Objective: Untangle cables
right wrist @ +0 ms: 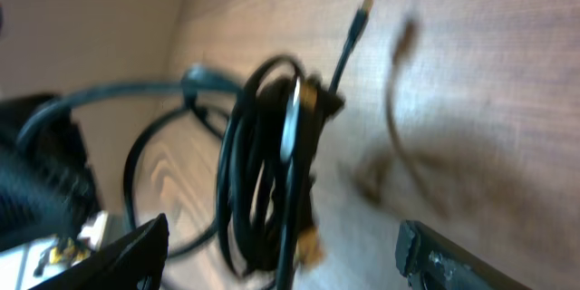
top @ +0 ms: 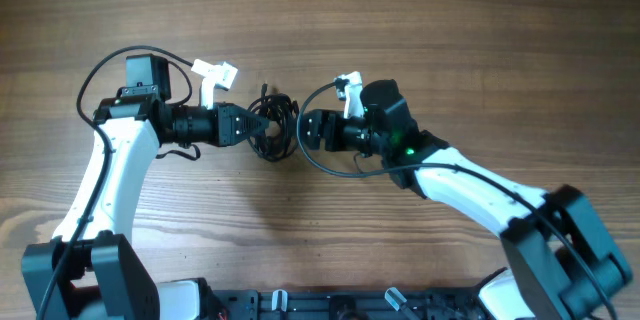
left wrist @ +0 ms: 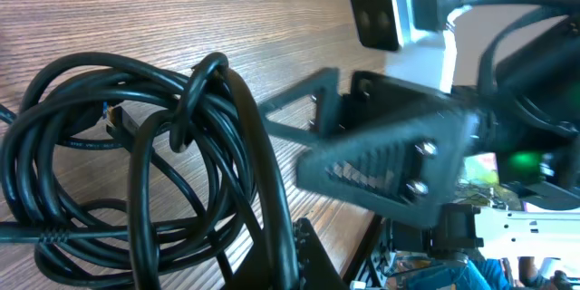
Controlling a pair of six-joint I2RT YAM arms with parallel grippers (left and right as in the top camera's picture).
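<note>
The cables, now lifted at mid-table, will be released by my left gripper on the wooden table (top: pixel 273 151), in the space between my two grippers and a little toward the base bar.
The cables (top: pixel 275 120) are a tangled bundle of thin black cords lifted between my two grippers at mid-table. My left gripper (top: pixel 258 128) reaches in from the left and is shut on one strand of the bundle; in the left wrist view that strand (left wrist: pixel 272 208) runs down into the jaws (left wrist: pixel 294 267), with the loops (left wrist: pixel 136 77) hanging to the left. My right gripper (top: pixel 302 130) faces it from the right, open. In the right wrist view the bundle (right wrist: pixel 258 145) hangs between the wide-apart fingers (right wrist: pixel 136 254), touching neither. A gold-tipped plug (right wrist: pixel 365 2) sticks out above.
The wooden table (top: pixel 450 30) runs all round. Thick black arm wires (top: pixel 330 165) loop over the left arm (top: pixel 100 75) and under the right wrist. White camera mounts (top: pixel 215 72) stick up by each wrist. The arms' base rail (top: pixel 330 305) lines the front edge.
</note>
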